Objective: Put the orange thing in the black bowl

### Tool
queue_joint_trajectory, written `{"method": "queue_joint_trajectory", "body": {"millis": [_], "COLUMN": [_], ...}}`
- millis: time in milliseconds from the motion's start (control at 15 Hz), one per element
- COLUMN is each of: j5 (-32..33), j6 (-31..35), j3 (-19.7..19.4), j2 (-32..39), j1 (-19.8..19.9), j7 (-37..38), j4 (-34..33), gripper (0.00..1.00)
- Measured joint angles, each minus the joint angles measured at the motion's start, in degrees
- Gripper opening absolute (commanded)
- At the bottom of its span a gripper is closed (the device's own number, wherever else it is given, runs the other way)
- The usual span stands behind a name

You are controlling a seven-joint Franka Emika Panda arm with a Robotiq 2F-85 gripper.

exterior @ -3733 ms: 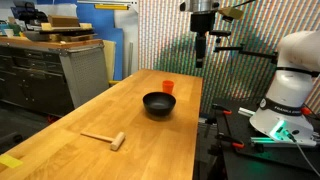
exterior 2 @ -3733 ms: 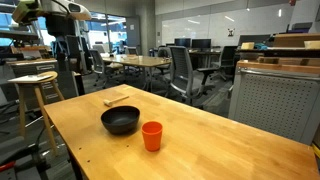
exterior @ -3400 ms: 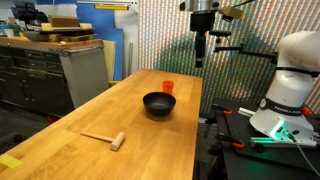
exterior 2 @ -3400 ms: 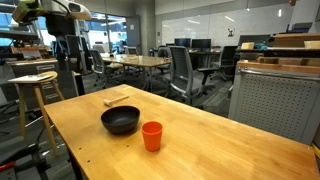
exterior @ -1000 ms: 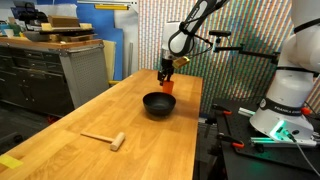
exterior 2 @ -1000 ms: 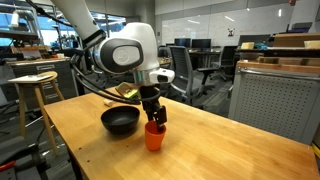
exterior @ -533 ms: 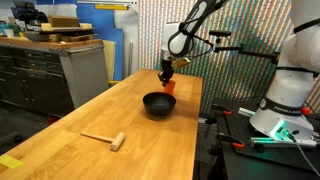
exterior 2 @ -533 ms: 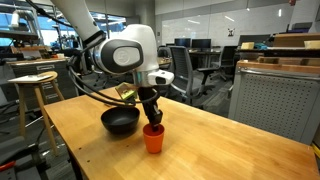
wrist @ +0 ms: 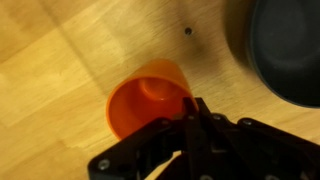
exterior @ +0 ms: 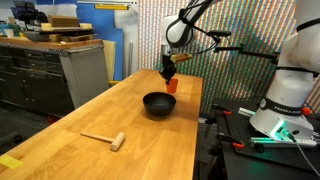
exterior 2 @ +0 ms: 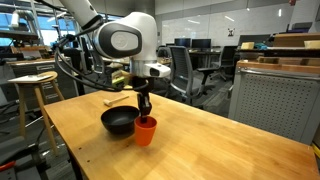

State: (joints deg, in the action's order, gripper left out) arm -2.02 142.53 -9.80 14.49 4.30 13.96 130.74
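Next, my gripper releases the orange thing upright on the middle of the black bowl's inside bottom (exterior: 159, 102) (wrist: 313, 44).
The orange thing (exterior 2: 146, 131) is a small orange-red cup, tilted, right beside the black bowl (exterior 2: 120, 122) on the wooden table. My gripper (exterior 2: 145, 112) comes down from above and is shut on the cup's rim. An exterior view shows the cup (exterior: 171, 86) just behind the bowl (exterior: 158, 103), under the gripper (exterior: 169, 73). In the wrist view the cup (wrist: 140, 100) opens towards the camera, with the gripper (wrist: 195, 112) pinching its rim; the bowl (wrist: 290, 50) fills the upper right corner. Whether the cup's base still touches the table I cannot tell.
A pale wooden mallet (exterior: 105, 138) lies near the table's front end and also shows behind the bowl (exterior 2: 118, 98). A stool (exterior 2: 35, 85) stands off the table's side. Grey cabinets (exterior: 50, 70) and a robot base with cables (exterior: 285, 100) flank the table.
The jaws have shut on the cup's rim. The cup has shifted towards the black bowl and tilted, and the arm has come down.
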Motion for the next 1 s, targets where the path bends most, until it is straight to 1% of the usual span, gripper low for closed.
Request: {"method": "queue_joint_trajectory", "body": {"millis": [267,467,600,800,1000], "j5": [-2.95,-5.29,-6.75,-7.19,-7.12], "j6": [-8.34,-11.90,-12.10,-11.02,-6.30], "j3": [2.88,6.01,8.30,11.09,12.32], "j2": [-9.56,-15.67,-17.66,-17.62,-15.88], "j1": [-0.52,-2.24,-3.87,-6.06,-6.96], "j7": [0.55,1.42,1.48,1.49,1.31], "j4": [-0.21,0.26,1.36,3.94,7.37], "gripper": [0.01,0.01,0.01,0.01,0.01]}}
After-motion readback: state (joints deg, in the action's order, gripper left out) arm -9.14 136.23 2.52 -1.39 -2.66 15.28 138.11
